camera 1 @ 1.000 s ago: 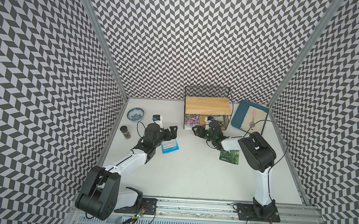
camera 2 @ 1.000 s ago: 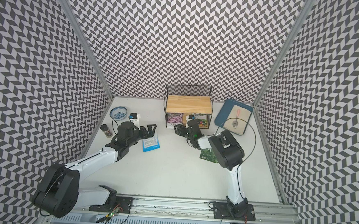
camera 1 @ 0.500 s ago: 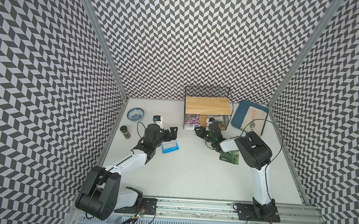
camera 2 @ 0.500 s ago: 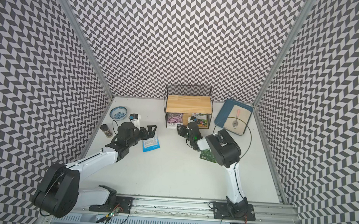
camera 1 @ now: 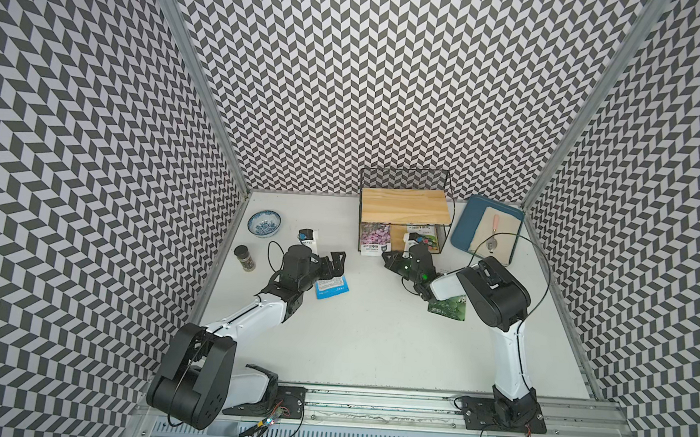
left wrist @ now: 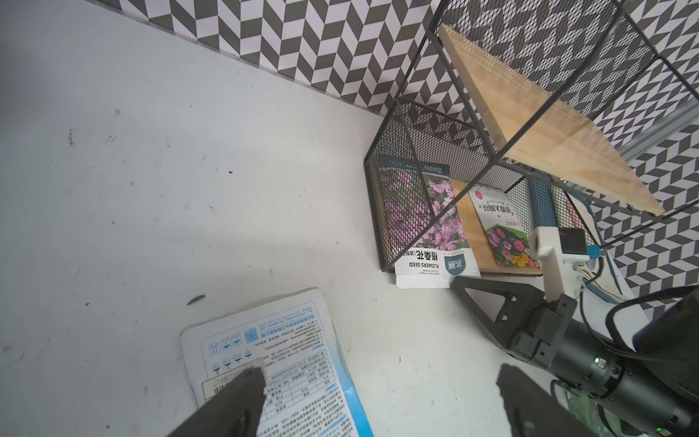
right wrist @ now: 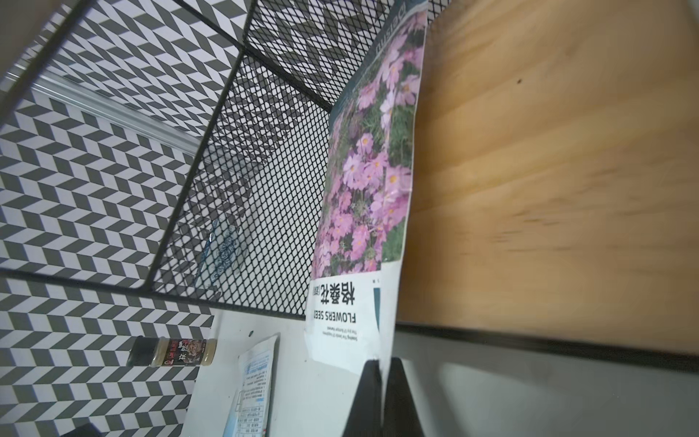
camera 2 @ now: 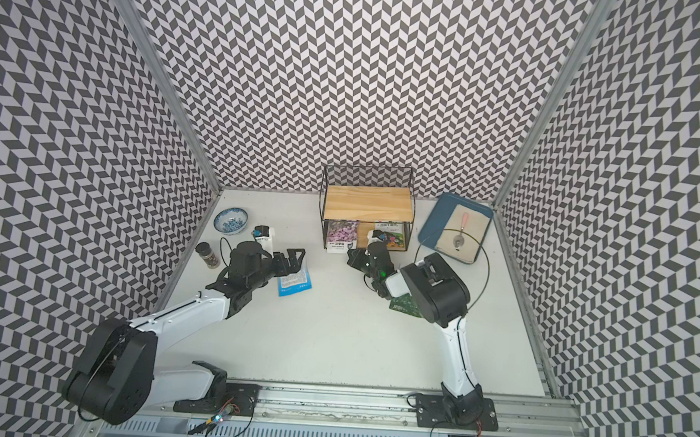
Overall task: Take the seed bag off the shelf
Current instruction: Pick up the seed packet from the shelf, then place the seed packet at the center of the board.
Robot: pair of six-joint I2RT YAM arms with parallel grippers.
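Observation:
The pink-flower seed bag will go down from my right gripper onto the table (camera 1: 361,289), where I should set it close beside the blue-and-white packet.
The shelf (camera 1: 405,206) (camera 2: 368,204) stands at the back of the table. Its upper wooden board is bare. On the lower board lies a pink-flower seed bag (camera 1: 374,237) (camera 2: 342,235) (left wrist: 427,215) (right wrist: 363,181), its white end sticking out over the front edge. My right gripper (camera 1: 385,256) (camera 2: 352,255) (right wrist: 386,372) is shut on that white end, the thin edge pinched between both fingers. A second flower seed bag (camera 1: 424,240) (left wrist: 503,234) lies beside it on the same board. My left gripper (camera 1: 337,260) (camera 2: 296,258) (left wrist: 378,374) hangs open over the table.
A blue-and-white packet (camera 1: 331,287) (left wrist: 287,363) lies flat under the left gripper. A green packet (camera 1: 449,309) lies under the right arm. A patterned bowl (camera 1: 264,222) and a spice jar (camera 1: 244,257) stand at the left. A blue tray (camera 1: 464,226) holds a cloth and a trowel.
My right gripper has shifted slightly right along the shelf front and shut on the pink-flower seed bag's white end. The left arm has not moved.

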